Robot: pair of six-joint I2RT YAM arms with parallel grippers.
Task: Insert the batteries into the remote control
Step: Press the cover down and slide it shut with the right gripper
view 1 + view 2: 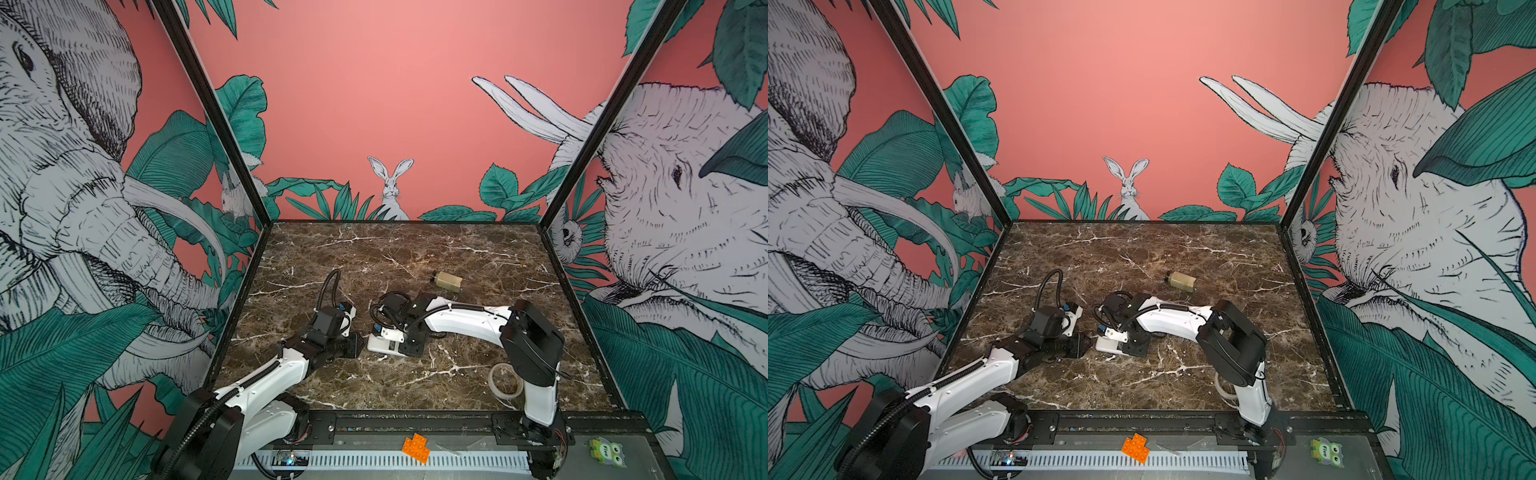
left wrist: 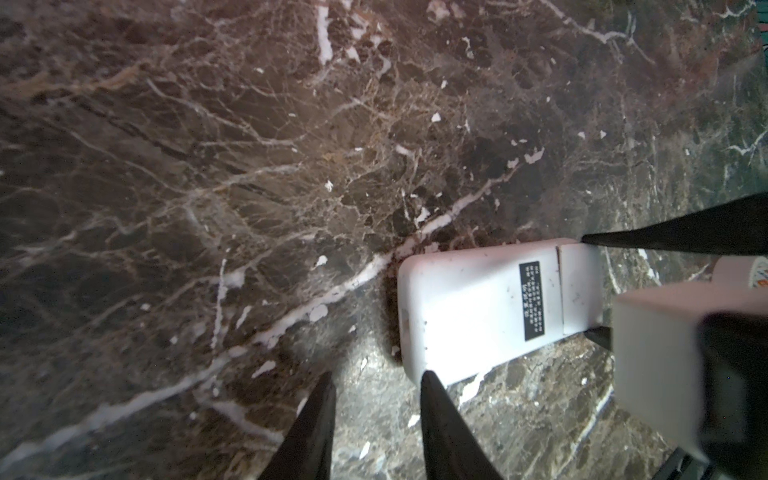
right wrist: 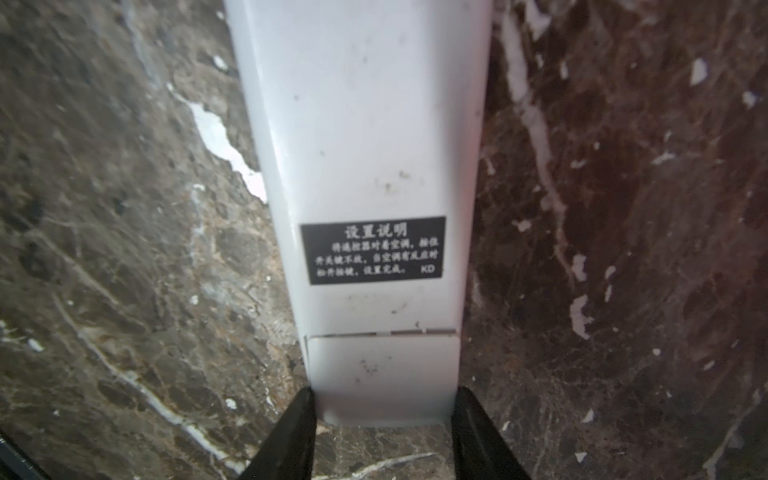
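My right gripper is pinching the not yet fully closed battery cover across both long sides, so next I open it, back it off and then take the cover's corner [image 3: 442,410] at a slant.
The remote control [image 1: 384,345] [image 1: 1109,345] lies on the marble table with its white back and black label up [image 3: 365,145] [image 2: 478,307]. My right gripper [image 3: 385,390] is shut on one short end of it, one finger against each long side, just past a seam across the back. My left gripper [image 2: 378,374] hovers at the opposite end with its fingers apart and only bare marble between them. One fingertip [image 2: 428,376] overlaps the remote's corner. In both top views the two grippers meet over the remote at mid-table. The batteries are out of view.
A beige block [image 1: 448,281] [image 1: 1181,280] lies behind the right arm. A clear tape ring [image 1: 505,380] rests near that arm's base. On the front rail sit an orange studded brick [image 1: 415,448] and a green owl toy [image 1: 606,454]. Patterned walls close three sides.
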